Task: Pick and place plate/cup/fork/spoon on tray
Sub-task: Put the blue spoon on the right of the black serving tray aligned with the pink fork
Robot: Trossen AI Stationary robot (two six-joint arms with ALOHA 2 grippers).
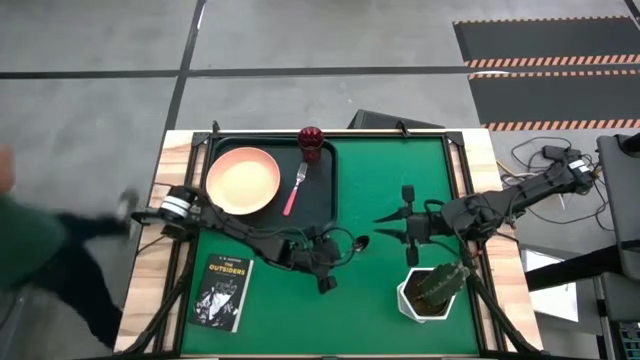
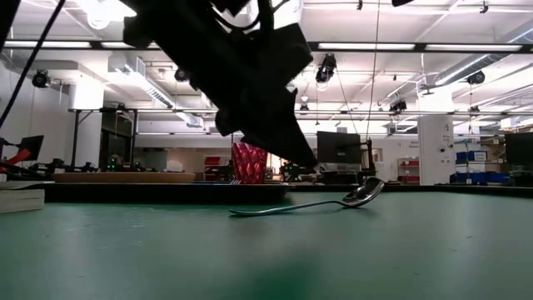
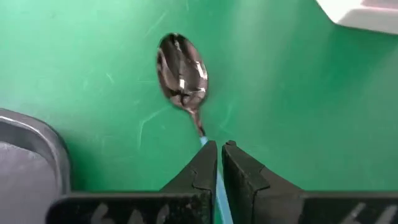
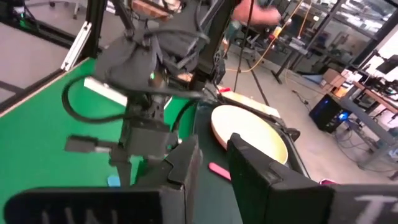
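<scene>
I see my left gripper's closed fingers hovering over the spoon's teal-blue handle, so next I open them, move lower and grip beside the metal neck (image 2: pixel 335 202) before I lift it.
The spoon (image 1: pixel 358 243) lies on the green mat right of the tray (image 1: pixel 322 205). Its metal bowl (image 3: pixel 180 71) points toward the table's right. My left gripper (image 3: pixel 219 149) is shut above its teal-blue handle; it also shows in the high view (image 1: pixel 333 258). The peach plate (image 1: pixel 243 180) and the pink-handled fork (image 1: pixel 294 190) lie on the tray. The maroon cup (image 1: pixel 310 140) stands at its far right corner. My right gripper (image 1: pixel 386 225) hovers open over the mat, right of the spoon. My left gripper is empty over the spoon's teal-blue handle (image 3: pixel 205 142), close to the metal neck. The fingers slant down toward the bowl, along the spoon. In the low view the spoon (image 2: pixel 291 207) rests on the mat, bowl tip (image 2: pixel 371 190) raised.
A white pot with a cactus (image 1: pixel 432 292) stands near the table's front right. A dark book (image 1: pixel 223 292) lies at the front left. A blurred person (image 1: pixel 40 250) is beside the table's left edge. Bare green mat lies between the spoon and the pot.
</scene>
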